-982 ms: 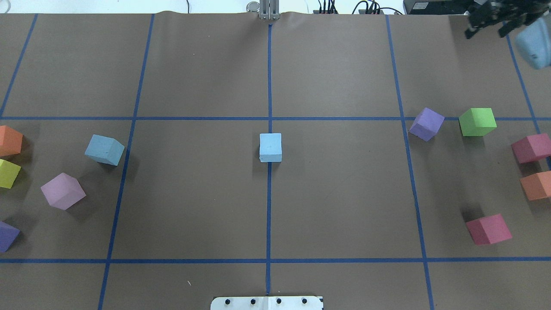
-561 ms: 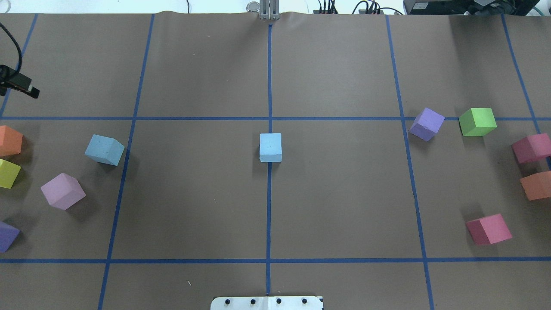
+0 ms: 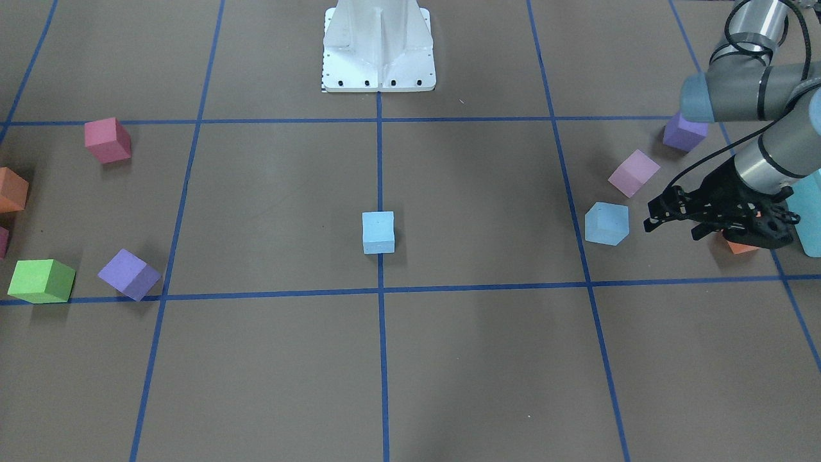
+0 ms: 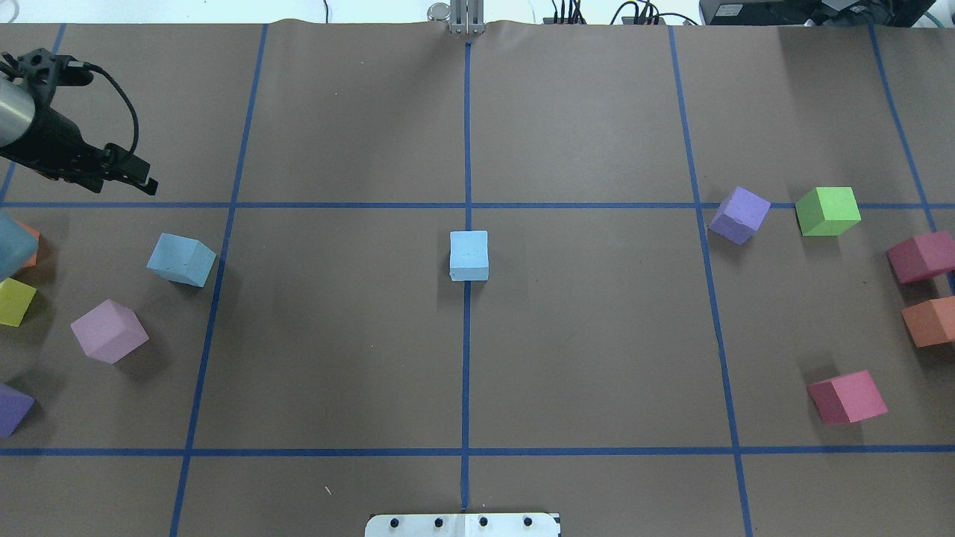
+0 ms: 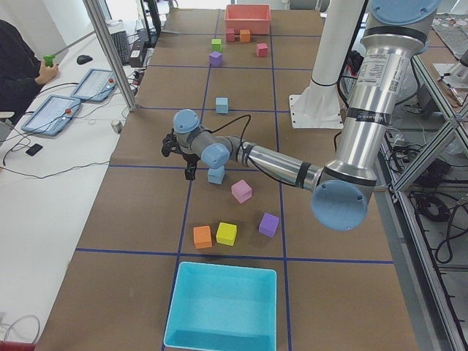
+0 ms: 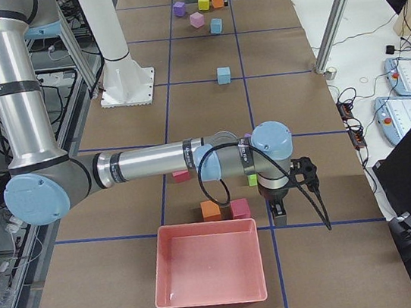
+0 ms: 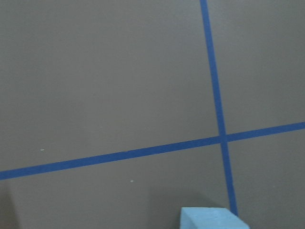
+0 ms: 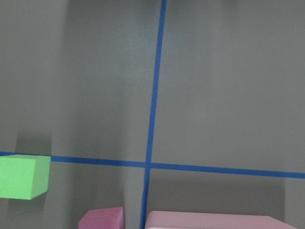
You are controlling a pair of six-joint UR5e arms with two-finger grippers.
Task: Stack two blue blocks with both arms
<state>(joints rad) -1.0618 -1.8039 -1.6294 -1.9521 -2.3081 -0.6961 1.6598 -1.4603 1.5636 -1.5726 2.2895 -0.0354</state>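
The blue block beside the pink cube is next for my left gripper, which should go there and close around that blue block's sides point(image 3: 607, 224) point(image 7: 210, 218).
One light blue block point(image 4: 468, 255) sits on the centre line of the table; it also shows in the front view point(image 3: 378, 232). The other blue block point(image 4: 181, 259) lies on the left side, tilted point(image 3: 606, 223). My left gripper point(image 4: 149, 183) hovers above the table just behind and left of that block; in the front view point(image 3: 649, 215) its jaws look open and empty. The left wrist view shows only the top of a blue block point(image 7: 212, 218) at its bottom edge. My right gripper point(image 6: 278, 206) shows only in the right side view, over the table's right end; it is open and empty.
Pink point(image 4: 110, 330), yellow point(image 4: 15, 300) and purple cubes lie near the left blue block. Purple point(image 4: 739, 214), green point(image 4: 827, 211), magenta point(image 4: 847, 397) and orange point(image 4: 929, 321) cubes lie on the right. A turquoise box point(image 5: 223, 307) and a pink tray point(image 6: 211, 272) stand at the table's ends.
The right arm has left the overhead view at the top right. The left gripper has come in from the left edge and moved right, toward the left blue block.
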